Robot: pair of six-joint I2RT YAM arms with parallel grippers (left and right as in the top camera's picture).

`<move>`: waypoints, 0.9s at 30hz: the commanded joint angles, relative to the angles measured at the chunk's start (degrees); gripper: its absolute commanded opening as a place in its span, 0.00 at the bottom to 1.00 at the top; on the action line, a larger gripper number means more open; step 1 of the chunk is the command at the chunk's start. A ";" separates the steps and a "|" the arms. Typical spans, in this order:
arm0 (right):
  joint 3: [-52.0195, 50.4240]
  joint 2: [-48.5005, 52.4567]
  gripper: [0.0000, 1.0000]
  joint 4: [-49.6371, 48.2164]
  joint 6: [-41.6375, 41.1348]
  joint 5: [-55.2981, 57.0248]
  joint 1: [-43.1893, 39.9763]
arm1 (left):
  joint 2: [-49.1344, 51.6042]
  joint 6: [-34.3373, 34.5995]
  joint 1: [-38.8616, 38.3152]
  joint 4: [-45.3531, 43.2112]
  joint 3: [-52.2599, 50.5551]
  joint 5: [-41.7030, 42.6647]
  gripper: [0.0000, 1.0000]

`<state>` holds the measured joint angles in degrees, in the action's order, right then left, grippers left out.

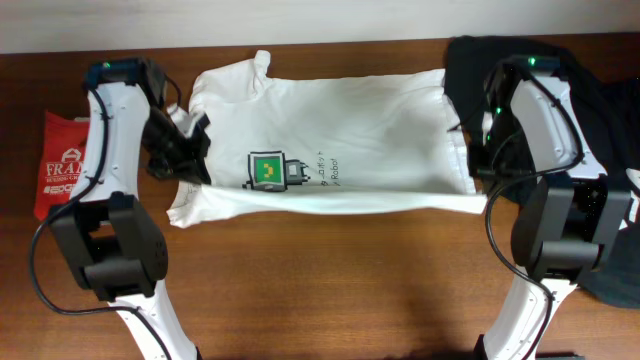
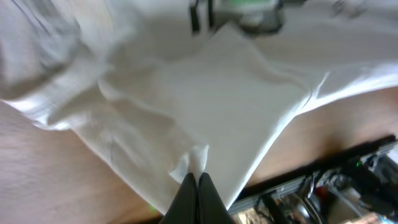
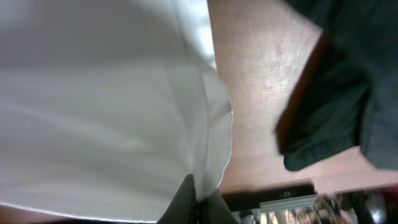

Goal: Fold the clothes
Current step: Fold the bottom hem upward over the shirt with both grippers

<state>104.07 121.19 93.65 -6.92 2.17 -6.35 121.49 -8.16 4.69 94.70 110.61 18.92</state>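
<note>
My left gripper needs to let go of its pinch, take the bunched corner (image 1: 186, 212) and pull it straight, because the white T-shirt's front edge is bunched up near it.
The clothes are a white T-shirt (image 1: 370, 130) lying stretched sideways across the middle of the wooden table, its green-and-yellow square label (image 1: 267, 170) facing up. My left gripper (image 1: 188, 152) sits at the shirt's left end. In the left wrist view that gripper (image 2: 197, 178) is shut on a pinch of the white cloth (image 2: 211, 93). At the shirt's right end is my right gripper (image 1: 470, 152). Seen from its wrist, the right gripper (image 3: 199, 190) is likewise shut on a fold of the white fabric (image 3: 93, 99). The front edge of the shirt is doubled over.
A red shirt (image 1: 58, 165) with white print lies at the far left. A large black shirt (image 1: 612, 110) is heaped at the right, beside the right arm, and shows dark in the right wrist view (image 3: 348, 81). Bare wood (image 1: 330, 290) runs along the front.
</note>
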 commanded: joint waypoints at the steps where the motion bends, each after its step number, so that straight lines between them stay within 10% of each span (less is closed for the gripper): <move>1: -6.86 -1.22 0.04 -2.01 0.04 1.60 -1.38 | -6.08 -0.70 0.35 -2.34 -9.40 0.68 0.00; 15: -24.37 -18.43 0.04 -10.40 -1.05 0.68 -4.15 | -36.79 6.14 3.56 -16.48 -39.36 -5.16 0.00; 27: -24.39 -18.27 0.04 -33.38 -1.01 -1.97 -0.33 | -28.00 13.86 3.85 -38.69 -39.39 -5.29 0.00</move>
<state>79.88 102.80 64.55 -7.53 0.40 -7.57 88.33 3.57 8.23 58.67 71.29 14.52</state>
